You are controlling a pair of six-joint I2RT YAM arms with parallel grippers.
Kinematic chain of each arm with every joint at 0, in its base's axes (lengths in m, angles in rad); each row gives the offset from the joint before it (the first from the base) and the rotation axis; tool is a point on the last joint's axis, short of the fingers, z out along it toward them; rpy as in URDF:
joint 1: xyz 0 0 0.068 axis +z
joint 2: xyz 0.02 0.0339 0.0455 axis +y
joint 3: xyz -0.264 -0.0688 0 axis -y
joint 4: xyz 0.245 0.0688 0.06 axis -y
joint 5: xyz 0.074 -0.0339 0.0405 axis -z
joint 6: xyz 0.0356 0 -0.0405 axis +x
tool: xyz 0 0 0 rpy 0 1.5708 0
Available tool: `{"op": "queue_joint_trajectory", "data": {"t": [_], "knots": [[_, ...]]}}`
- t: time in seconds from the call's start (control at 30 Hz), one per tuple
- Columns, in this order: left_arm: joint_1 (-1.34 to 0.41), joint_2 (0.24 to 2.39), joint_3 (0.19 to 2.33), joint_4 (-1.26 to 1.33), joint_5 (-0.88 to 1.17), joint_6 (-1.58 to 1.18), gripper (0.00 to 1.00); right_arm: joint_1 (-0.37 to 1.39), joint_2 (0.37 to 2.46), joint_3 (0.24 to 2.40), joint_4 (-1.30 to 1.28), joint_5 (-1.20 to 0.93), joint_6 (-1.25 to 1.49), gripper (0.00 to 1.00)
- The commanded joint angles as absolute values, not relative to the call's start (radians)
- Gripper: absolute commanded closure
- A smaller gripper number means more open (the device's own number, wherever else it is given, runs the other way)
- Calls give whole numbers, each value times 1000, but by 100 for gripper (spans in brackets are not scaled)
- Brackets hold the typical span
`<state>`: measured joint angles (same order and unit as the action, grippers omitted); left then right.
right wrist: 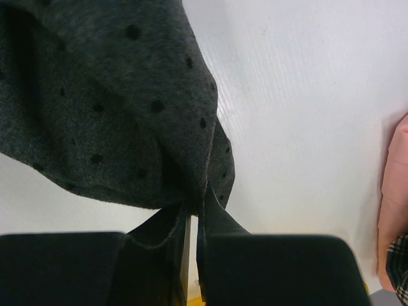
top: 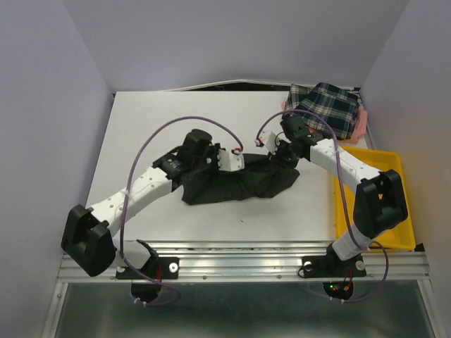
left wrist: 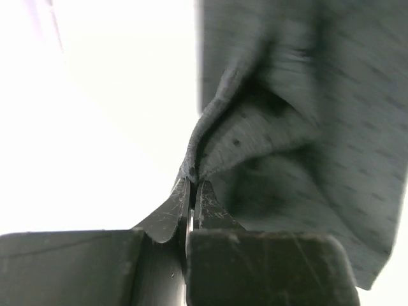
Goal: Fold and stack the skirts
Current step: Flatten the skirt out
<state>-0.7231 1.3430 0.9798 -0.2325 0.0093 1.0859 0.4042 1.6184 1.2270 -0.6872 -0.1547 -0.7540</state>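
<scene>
My right gripper pinches a bunched fold while the dotted skirt's flap spreads past, so I'll open it and take the back edge's end [top: 260, 157] before lifting.
The charcoal-black dotted skirt [top: 236, 183] lies bunched in the middle of the table, lifted at its two back corners. My left gripper [top: 211, 156] is shut on its left edge, where the cloth [left wrist: 268, 121] pinches between the closed jaws [left wrist: 192, 182]. My right gripper [top: 282, 155] is shut on its right edge, where the dotted cloth [right wrist: 115, 95] hangs from the closed jaws [right wrist: 197, 194]. The plaid skirt [top: 328, 105] lies on the pink skirt [top: 361, 125] at the back right corner; both also show in the right wrist view, the pink [right wrist: 395, 191] and the plaid [right wrist: 400, 268].
A yellow plastic tray [top: 394, 211] stands at the right edge of the white table [top: 155, 127], beside my right arm. Grey walls close in the back and both sides. A metal rail [top: 246, 260] runs along the near edge.
</scene>
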Motion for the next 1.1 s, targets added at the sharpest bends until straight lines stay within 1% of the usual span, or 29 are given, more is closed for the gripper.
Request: {"op": "queue_joint_trajectory", "data": {"t": [0.0, 0.07, 0.1, 0.17, 0.2, 0.37, 0.5, 0.53, 0.57, 0.6, 0.63, 0.67, 0.7, 0.87, 0.9, 1.0, 1.07], "knots": [[-599, 1206, 1140, -333, 283, 875, 100, 400, 1577, 1246, -646, -161, -784, 99], [-552, 1206, 1157, -379, 346, 829, 100, 400, 1569, 1249, -643, -164, -788, 99], [-528, 1215, 1163, -390, 417, 781, 100, 400, 1569, 1250, -641, -169, -788, 99], [-448, 1239, 1163, -416, 475, 729, 100, 400, 1569, 1258, -640, -173, -798, 99], [-419, 1271, 1151, -419, 536, 704, 100, 400, 1571, 1261, -640, -173, -802, 99], [-203, 1396, 1114, -361, 662, 549, 100, 400, 1574, 1253, -655, -184, -842, 99], [-107, 1473, 1131, -354, 721, 509, 100, 400, 1580, 1247, -655, -183, -838, 99], [-103, 1479, 1135, -353, 730, 514, 100, 400, 1594, 1253, -644, -172, -809, 90], [-101, 1482, 1137, -350, 732, 517, 100, 400, 1604, 1264, -637, -163, -792, 84], [-101, 1485, 1135, -348, 733, 522, 100, 400, 1615, 1281, -635, -141, -767, 71], [-101, 1489, 1141, -350, 736, 522, 100, 400, 1640, 1320, -635, -134, -717, 56], [-101, 1494, 1146, -360, 736, 523, 100, 400, 1652, 1344, -634, -126, -692, 31], [-101, 1509, 1152, -364, 736, 517, 100, 400, 1658, 1367, -635, -123, -666, 24], [-91, 1528, 1155, -338, 718, 483, 100, 344, 1681, 1494, -640, -210, -450, 13], [-87, 1532, 1157, -336, 722, 480, 100, 335, 1687, 1540, -644, -224, -411, 13], [-84, 1517, 1141, -311, 729, 457, 100, 292, 1715, 1624, -683, -271, -229, 16], [-83, 1514, 1137, -307, 729, 451, 100, 282, 1717, 1638, -712, -314, -108, 20]]}}
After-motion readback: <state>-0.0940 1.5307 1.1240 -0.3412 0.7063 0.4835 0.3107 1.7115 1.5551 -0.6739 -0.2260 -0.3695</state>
